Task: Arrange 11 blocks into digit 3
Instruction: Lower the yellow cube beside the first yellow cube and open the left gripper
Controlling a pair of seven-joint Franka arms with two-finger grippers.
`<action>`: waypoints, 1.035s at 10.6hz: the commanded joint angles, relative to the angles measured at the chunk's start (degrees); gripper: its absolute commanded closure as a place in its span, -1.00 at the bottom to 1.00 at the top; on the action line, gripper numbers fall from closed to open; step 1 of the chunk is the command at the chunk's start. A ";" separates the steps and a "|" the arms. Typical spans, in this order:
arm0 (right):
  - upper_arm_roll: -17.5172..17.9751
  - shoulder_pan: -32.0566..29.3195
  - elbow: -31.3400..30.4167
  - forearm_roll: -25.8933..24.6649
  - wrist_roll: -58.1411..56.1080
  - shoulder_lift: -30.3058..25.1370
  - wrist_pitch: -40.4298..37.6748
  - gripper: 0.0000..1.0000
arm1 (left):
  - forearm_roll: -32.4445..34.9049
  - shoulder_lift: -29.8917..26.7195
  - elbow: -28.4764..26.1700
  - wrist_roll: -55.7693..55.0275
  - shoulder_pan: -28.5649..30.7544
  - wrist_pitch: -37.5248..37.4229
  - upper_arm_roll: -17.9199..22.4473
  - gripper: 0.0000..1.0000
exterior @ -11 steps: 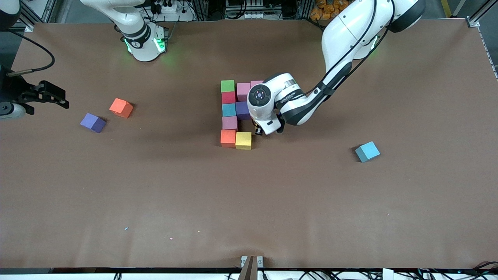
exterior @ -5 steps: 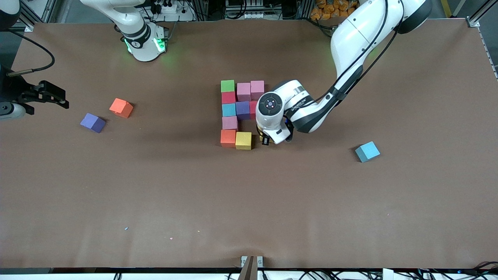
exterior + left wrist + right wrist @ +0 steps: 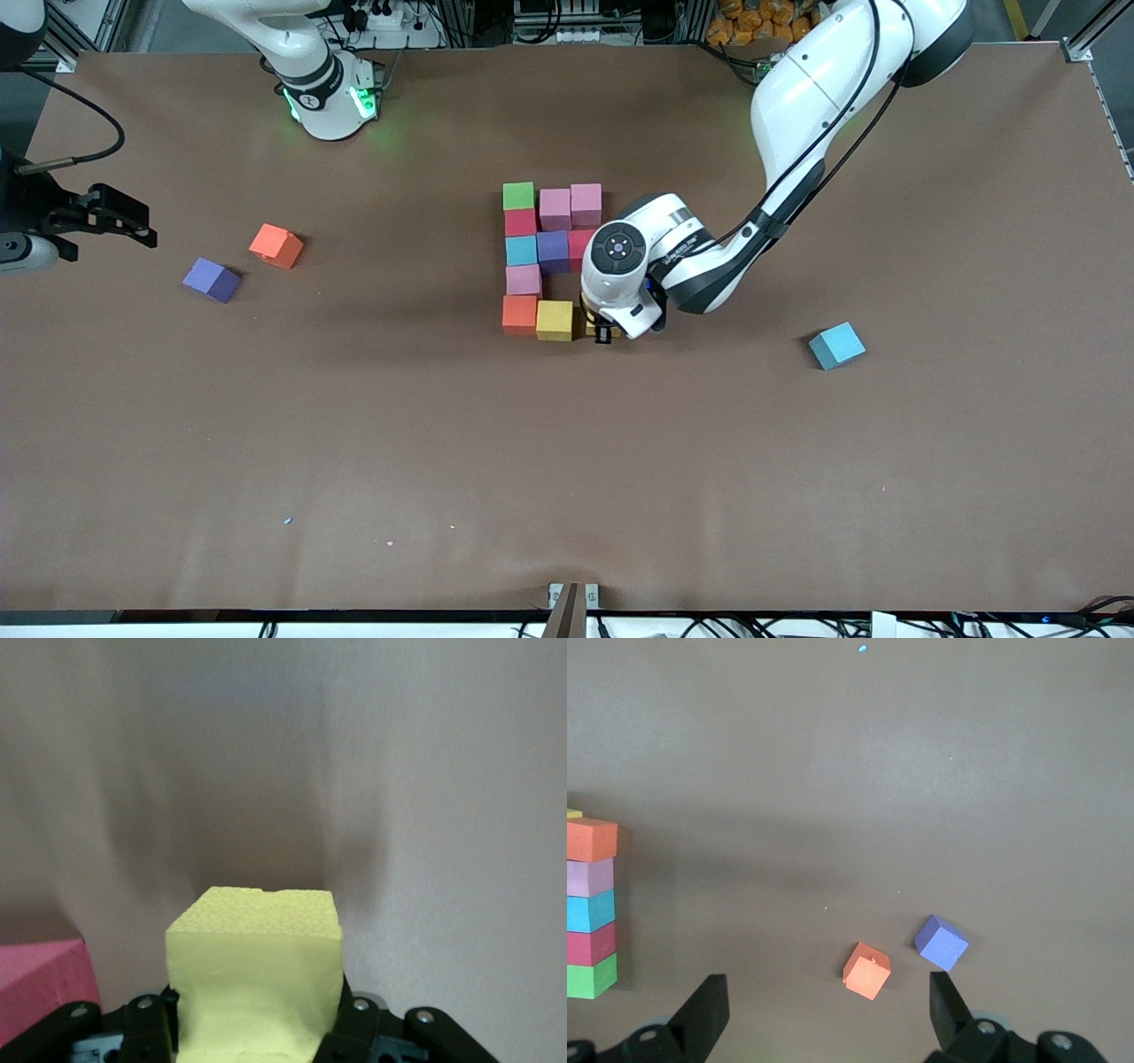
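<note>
Next, I release my left gripper's yellow block against the free side of the cluster's yellow block (image 3: 589, 324), opposite the orange one.
Several blocks stand packed together mid-table: green (image 3: 518, 196), two pink (image 3: 555, 208), red (image 3: 520, 221), light blue (image 3: 521, 251), purple (image 3: 553, 251), a paler pink (image 3: 523, 280), orange (image 3: 519, 315) and yellow (image 3: 554, 320). My left gripper (image 3: 603, 333) is shut on another yellow block (image 3: 255, 961). It holds this block low beside the table's yellow one, toward the left arm's end; from the front only a sliver (image 3: 586, 325) shows. My right gripper (image 3: 828, 1019) waits open over the right arm's end of the table.
Loose blocks lie apart from the cluster: an orange one (image 3: 276, 245) and a purple one (image 3: 212, 280) toward the right arm's end, and a light blue one (image 3: 835, 345) toward the left arm's end. A red block (image 3: 35, 983) shows beside the held yellow one.
My left gripper has carried the yellow block toward the front camera, from beside the purple block down to beside the table's yellow block. The right arm has not moved.
</note>
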 commanded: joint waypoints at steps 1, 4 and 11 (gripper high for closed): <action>-0.36 0.25 -0.60 0.68 0.21 -1.04 0.11 -1.00 | -1.00 0.82 2.67 -1.19 -4.03 0.93 3.74 1.00; -0.36 0.25 -0.60 0.68 0.21 -1.04 0.11 -1.00 | -1.09 2.58 4.70 -1.37 -6.51 1.29 6.14 1.00; -0.36 0.25 -0.60 0.59 0.21 -1.04 0.11 -1.00 | -1.09 2.58 4.70 -1.28 -6.86 1.90 6.14 1.00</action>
